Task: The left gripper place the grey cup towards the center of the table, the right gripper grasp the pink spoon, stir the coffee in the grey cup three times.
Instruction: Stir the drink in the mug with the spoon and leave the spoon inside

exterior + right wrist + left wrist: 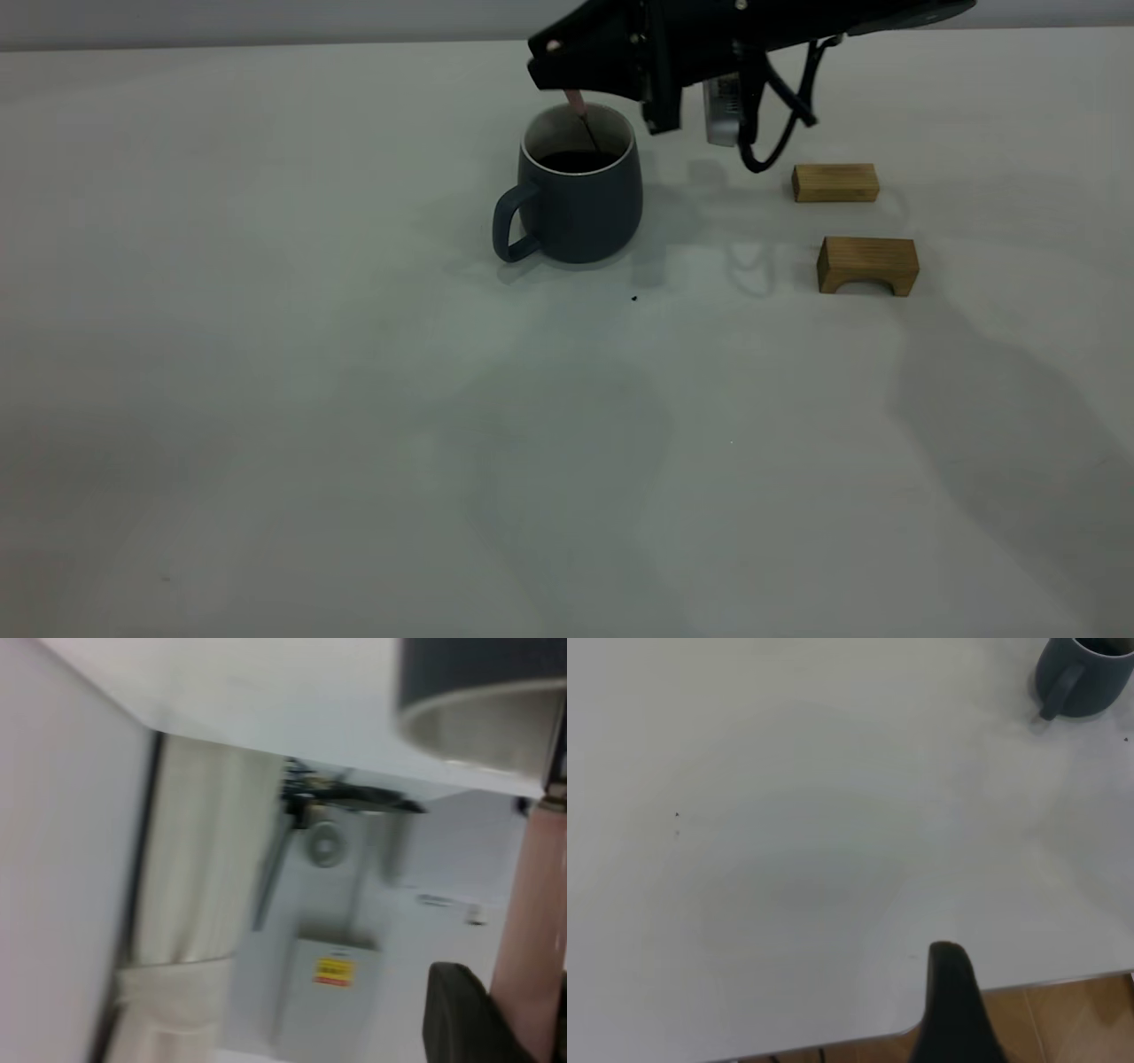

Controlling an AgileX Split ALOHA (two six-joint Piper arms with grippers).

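Observation:
My right gripper should release the pink spoon in the coffee, just inside the front rim of the grey cup [570,159].
The grey cup [580,213] stands upright near the middle of the table [354,399], its handle turned to the exterior view's left, with dark coffee [576,161] inside. My right gripper [567,81] reaches in from the right, nearly level, and is shut on the pink spoon [577,101]. The spoon's metal neck slants down into the coffee and its bowl is hidden. In the right wrist view the pink spoon handle [532,921] runs beside one black finger [461,1014], with the cup rim [478,722] beyond. My left gripper [950,1010] is far from the cup [1085,678], over the table's edge.
Two wooden blocks lie to the right of the cup: a flat one [835,182] and an arched one [867,264]. A tiny dark speck [634,298] sits just in front of the cup. The table's edge [1010,989] borders wooden floor [1081,1019].

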